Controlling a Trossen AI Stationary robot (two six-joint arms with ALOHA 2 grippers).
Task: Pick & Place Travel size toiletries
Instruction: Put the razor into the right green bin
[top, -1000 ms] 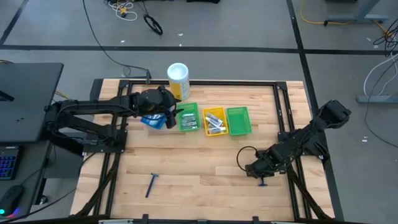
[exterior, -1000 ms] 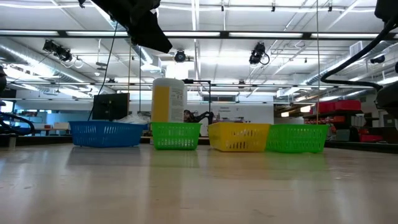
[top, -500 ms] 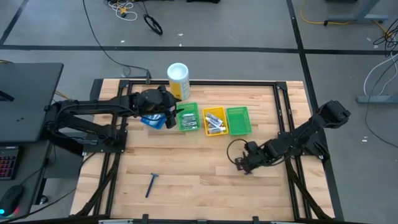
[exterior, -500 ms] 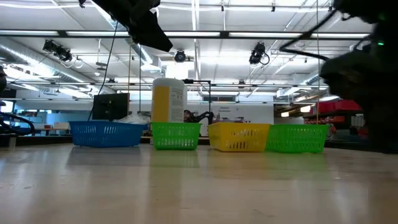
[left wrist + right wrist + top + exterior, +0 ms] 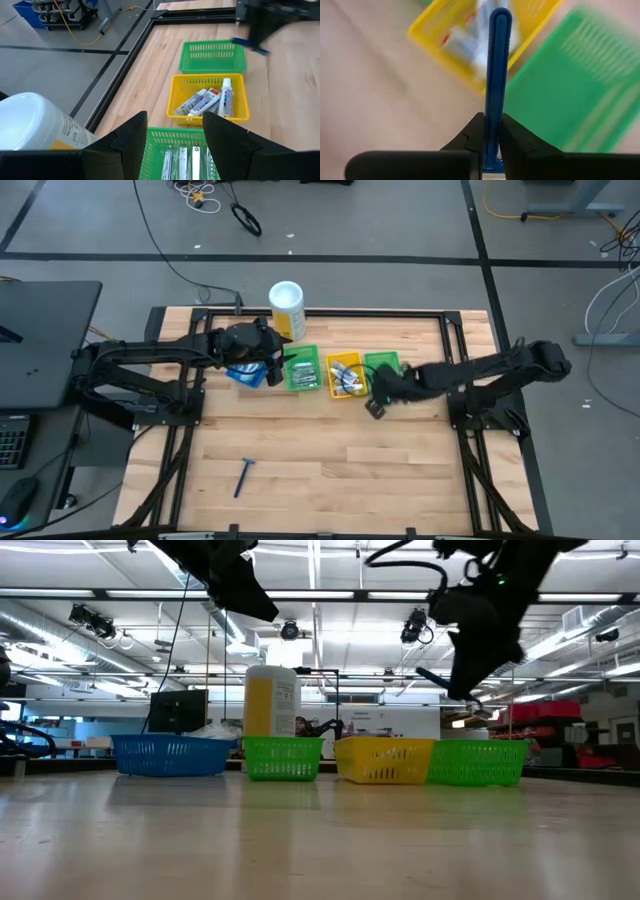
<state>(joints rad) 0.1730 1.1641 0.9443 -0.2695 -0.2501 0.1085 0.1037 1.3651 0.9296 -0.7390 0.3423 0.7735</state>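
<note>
The robot's right gripper needs to release the dark blue razor inside the empty green bin [image 5: 386,383] [image 5: 565,97] beside the yellow bin.
My right gripper [image 5: 376,402] hovers at the near edge of the yellow bin [image 5: 345,376] and the right green bin [image 5: 385,373], shut on a dark blue razor [image 5: 498,60]. In the low view it hangs high above the bins [image 5: 468,640]. My left gripper [image 5: 175,145] waits open over the left green bin [image 5: 303,370], which holds slim silver-and-white items. White toothpaste tubes [image 5: 210,100] lie in the yellow bin. A second blue razor [image 5: 244,476] lies flat on the table near its near-left corner. My right gripper pinches the razor's straight blue handle [image 5: 498,117] between its two fingers [image 5: 475,136]. The handle runs forward along the fingers and sticks out past their tips. The razor is lifted clear of the table, above the bins' near edge.
A tall white-and-yellow canister [image 5: 287,308] stands behind the bins at the far edge. A blue bin [image 5: 244,374] sits left of the green one, under the left arm. Bare wood [image 5: 330,450] stretches between the bins and the near edge. A dark frame borders the table.
My right gripper rose from the near-right part of the table and swung toward the far-left, reaching the near edge of the yellow and right green bins. The blue razor that lay by it came up off the wood with it.
</note>
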